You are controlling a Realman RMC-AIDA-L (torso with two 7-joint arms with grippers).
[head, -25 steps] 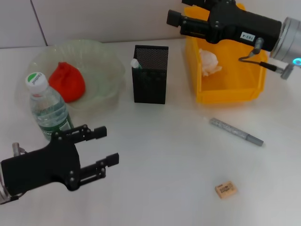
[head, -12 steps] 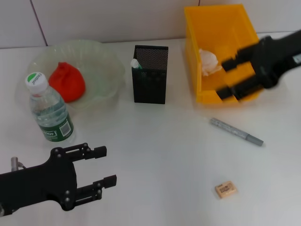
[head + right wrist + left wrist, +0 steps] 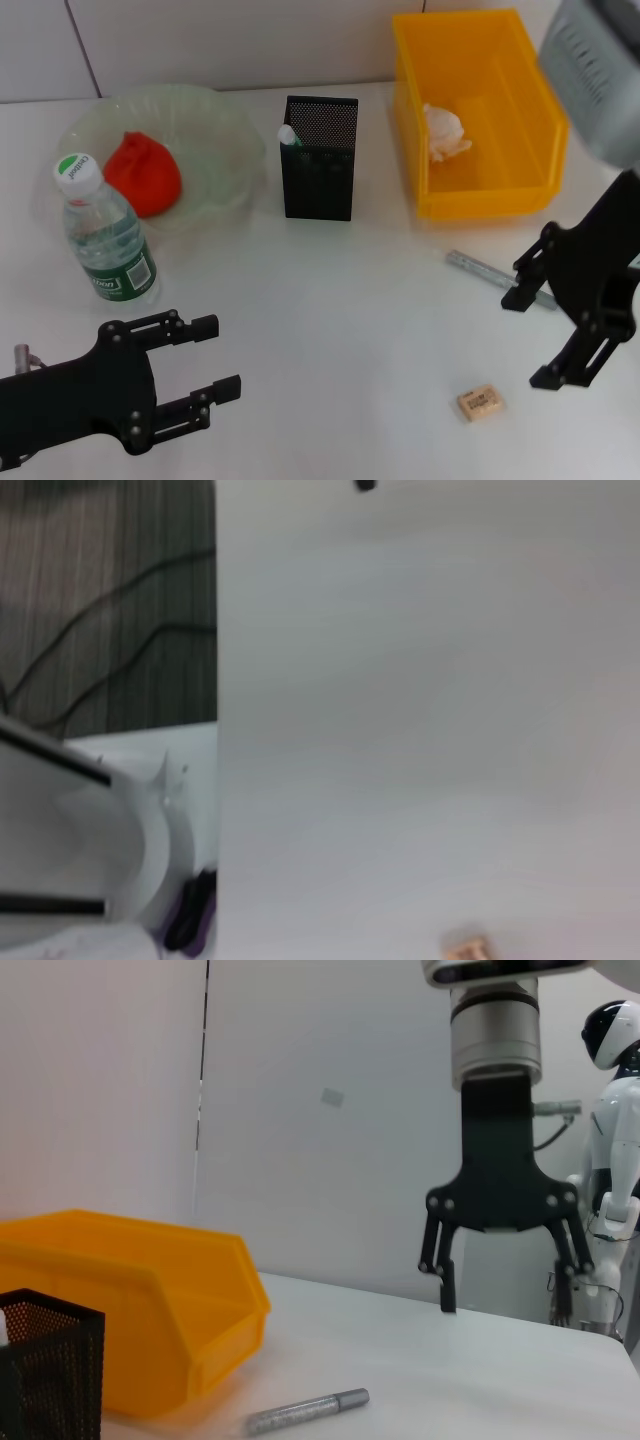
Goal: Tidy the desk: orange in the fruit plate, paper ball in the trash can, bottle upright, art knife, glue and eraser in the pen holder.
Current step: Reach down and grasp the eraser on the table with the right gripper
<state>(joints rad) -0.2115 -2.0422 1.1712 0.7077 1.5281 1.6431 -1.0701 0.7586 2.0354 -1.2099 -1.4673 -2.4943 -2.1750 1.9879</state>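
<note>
The robot's right gripper should next move to the eraser's long sides [image 3: 484, 401] [image 3: 468, 950] and close there, since the eraser belongs in the pen holder.
The orange [image 3: 143, 172] lies in the fruit plate [image 3: 222, 122]. The bottle [image 3: 105, 236] stands upright in front of it. The paper ball [image 3: 443, 131] lies in the trash can [image 3: 482, 203]. The pen holder [image 3: 320, 185] holds a white-and-green glue stick [image 3: 289, 135]. The grey art knife [image 3: 478, 269] lies on the table, partly hidden by my right gripper [image 3: 530, 338], which hangs open between knife and eraser [image 3: 480, 402]. The left wrist view shows the right gripper [image 3: 505, 1308] open above the table and the knife [image 3: 305, 1412]. The eraser also shows in the right wrist view [image 3: 468, 946]. My left gripper [image 3: 215, 368] is open and empty at the front left.
The white table [image 3: 340, 300] is bounded by a wall at the back. The trash can [image 3: 140, 1300] and pen holder [image 3: 45, 1370] also show in the left wrist view. The table's front edge [image 3: 217, 720] shows in the right wrist view.
My right arm has swung from above the trash can down to the front right, over the knife and eraser. My left gripper has drawn back slightly toward the front edge.
</note>
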